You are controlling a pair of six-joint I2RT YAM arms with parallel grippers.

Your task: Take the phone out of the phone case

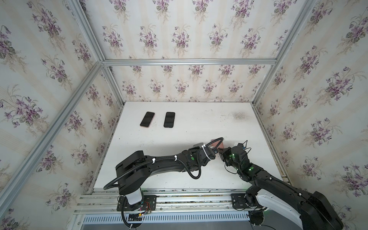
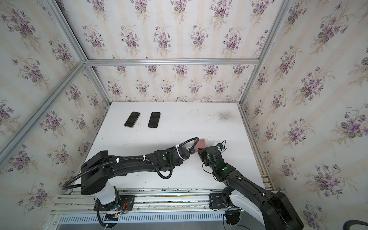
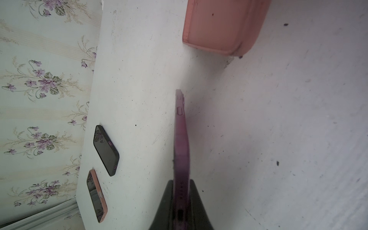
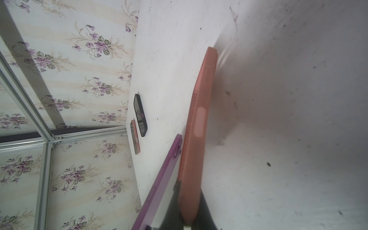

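Next, my right gripper lets go of the salmon-pink phone case on the white table point(image 1: 210, 148), there beneath the tip of my left gripper.
My left gripper point(image 3: 180, 182) is shut on the end of a purple phone point(image 3: 180, 139), which I see edge-on, sticking out above the table. The right gripper point(image 4: 188, 185) is shut on a salmon-pink phone case point(image 4: 201, 111), also edge-on. In the right wrist view the phone point(image 4: 159, 189) runs slantwise beside the case, its far end close to the case's side. In the left wrist view the case point(image 3: 221, 25) is apart from the phone. In both top views the two wrists meet right of the table's middle, and part of the case point(image 1: 218, 142) point(image 2: 200, 143) shows between them.
Two more phones lie flat at the back left of the white table point(image 1: 199, 123): one with a pink rim point(image 1: 147, 119) and a black one point(image 1: 169, 119). Floral walls with aluminium frame bars point(image 1: 189, 61) enclose the table.
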